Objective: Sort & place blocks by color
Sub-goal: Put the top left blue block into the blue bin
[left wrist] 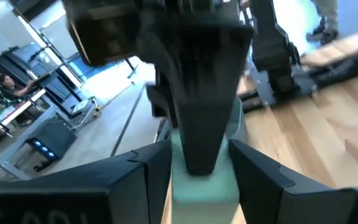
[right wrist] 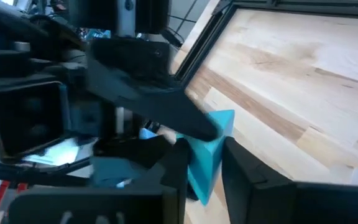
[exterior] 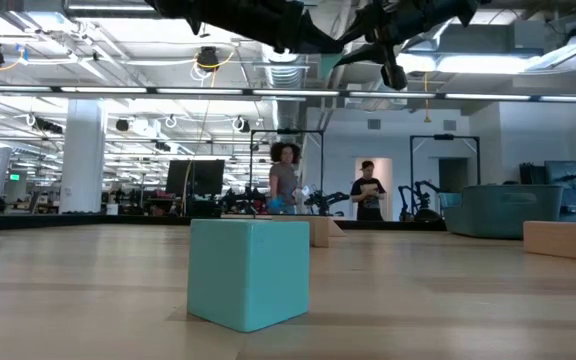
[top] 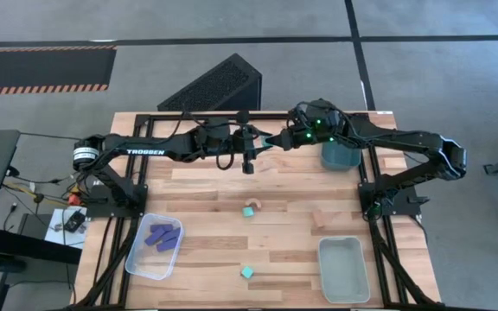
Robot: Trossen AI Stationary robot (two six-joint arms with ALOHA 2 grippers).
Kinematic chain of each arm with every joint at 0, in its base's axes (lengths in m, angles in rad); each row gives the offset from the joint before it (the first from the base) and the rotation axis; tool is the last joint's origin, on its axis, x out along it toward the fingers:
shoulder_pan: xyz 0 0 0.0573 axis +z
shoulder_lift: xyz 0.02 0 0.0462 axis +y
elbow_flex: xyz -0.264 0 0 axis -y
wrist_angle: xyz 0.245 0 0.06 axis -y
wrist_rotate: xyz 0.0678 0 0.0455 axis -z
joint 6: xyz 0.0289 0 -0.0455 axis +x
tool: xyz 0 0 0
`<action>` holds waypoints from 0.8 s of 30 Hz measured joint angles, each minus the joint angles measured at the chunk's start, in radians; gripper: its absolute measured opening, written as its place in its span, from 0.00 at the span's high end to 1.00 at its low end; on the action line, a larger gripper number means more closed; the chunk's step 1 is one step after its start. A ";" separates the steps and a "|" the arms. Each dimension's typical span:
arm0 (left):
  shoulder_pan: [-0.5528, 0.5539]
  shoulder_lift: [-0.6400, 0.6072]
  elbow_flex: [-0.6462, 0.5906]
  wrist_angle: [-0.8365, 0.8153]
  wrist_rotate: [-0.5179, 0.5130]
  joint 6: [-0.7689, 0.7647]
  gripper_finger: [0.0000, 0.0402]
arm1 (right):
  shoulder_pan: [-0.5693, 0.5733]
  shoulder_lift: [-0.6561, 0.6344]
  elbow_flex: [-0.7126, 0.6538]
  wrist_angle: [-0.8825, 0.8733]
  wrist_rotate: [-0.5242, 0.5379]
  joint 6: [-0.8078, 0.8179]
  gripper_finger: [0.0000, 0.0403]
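My right gripper has the light teal cube, hanging over the table's far middle. It will let go of the cube inside the teal bin (top: pixel 331 156), by the bin's side facing the middle of the table.
A light teal cube (top: pixel 277 140) hangs in mid-air over the far middle of the table, between my two grippers, which meet tip to tip. My left gripper (top: pixel 271 139) comes from the left and my right gripper (top: pixel 284 139) from the right, both shut on this cube. Another teal cube (top: pixel 247 272) rests flat on the table near its front edge and fills the low view (exterior: pixel 248 272). A third teal cube (top: pixel 248 212) lies mid-table against a tan arch (top: pixel 254 206). A tan block (top: pixel 322 218) lies to its right. Dark blue bars (top: pixel 164 236) lie in a clear bin (top: pixel 141 259). My left gripper (left wrist: pixel 201 186) pinches the teal cube's two opposite sides (left wrist: pixel 185 186) between its fingers, coming about level from the table's left. The cube is lifted clear, high above the table. My right gripper (right wrist: pixel 204 171) pinches the same cube by two other faces (right wrist: pixel 211 146) between its fingers, coming from the table's right and slanting slightly down. Its fingers stand crosswise to my left gripper's.
A teal bin (top: pixel 340 155) stands at the far right, under the right arm. A grey-green bin (top: pixel 344 268) stands at the near right. A black perforated wedge (top: pixel 214 85) lies beyond the far edge. Two people stand far off in the room (exterior: pixel 286 180).
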 joint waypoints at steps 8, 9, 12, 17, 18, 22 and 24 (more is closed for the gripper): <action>0.000 -0.002 0.002 -0.007 -0.111 -0.079 0.56 | -0.004 0.000 -0.003 -0.043 0.057 -0.016 0.81; 0.000 -0.002 0.002 -0.020 -0.128 -0.080 0.55 | -0.009 -0.005 -0.003 -0.063 0.070 -0.027 0.81; 0.000 -0.002 0.002 -0.066 -0.180 -0.081 0.52 | -0.039 -0.033 -0.002 -0.182 0.112 -0.068 0.81; 0.035 0.000 0.002 -0.165 -0.144 -0.161 0.49 | -0.095 -0.096 -0.002 -0.458 0.237 -0.124 0.81; 0.049 0.009 0.002 -0.175 -0.108 -0.197 0.49 | -0.107 -0.109 -0.001 -0.524 0.267 -0.139 0.81; 0.113 0.049 0.002 -0.230 -0.011 -0.371 0.52 | -0.166 -0.134 -0.001 -0.809 0.427 -0.166 0.81; 0.137 0.072 0.002 -0.254 0.003 -0.447 0.54 | -0.201 -0.130 -0.004 -0.925 0.498 -0.165 0.81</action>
